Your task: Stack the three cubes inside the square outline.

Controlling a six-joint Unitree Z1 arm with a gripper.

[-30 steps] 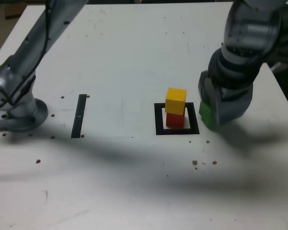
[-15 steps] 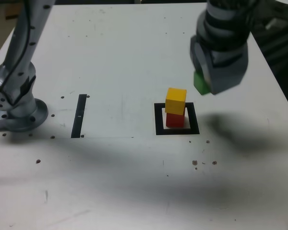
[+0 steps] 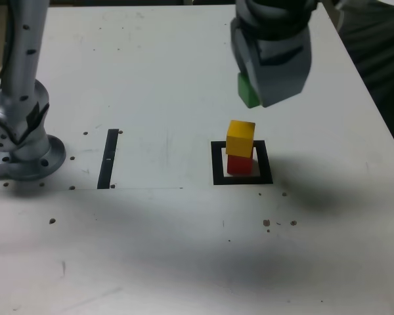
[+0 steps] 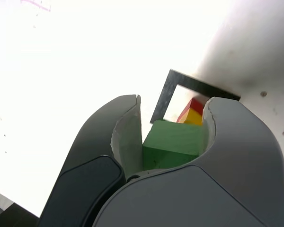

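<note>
Next, I release the green cube, now hanging above the stack, from my gripper on top of the yellow cube (image 3: 240,123) (image 4: 191,117).
A yellow cube (image 3: 240,138) sits on a red cube (image 3: 239,164) inside the black square outline (image 3: 241,163) on the white table. My gripper (image 3: 259,85) hangs in the air above and slightly behind this stack, shut on the green cube (image 3: 247,90), which pokes out at its lower edge. In the wrist view the green cube (image 4: 173,144) is pinched between the two grey fingers (image 4: 128,137), and beyond it show the yellow cube (image 4: 195,116), the red cube (image 4: 193,105) and part of the square outline (image 4: 164,97).
The arm's grey base (image 3: 20,147) stands at the exterior view's left. A straight black strip (image 3: 108,157) lies between the base and the outline. Small dark specks dot the white table (image 3: 184,249). The table's right edge (image 3: 374,111) borders a dark area.
The gripper has lifted the green cube off the table beside the outline and carried it up and toward the exterior view's left, over the stack. The stack has not moved.
</note>
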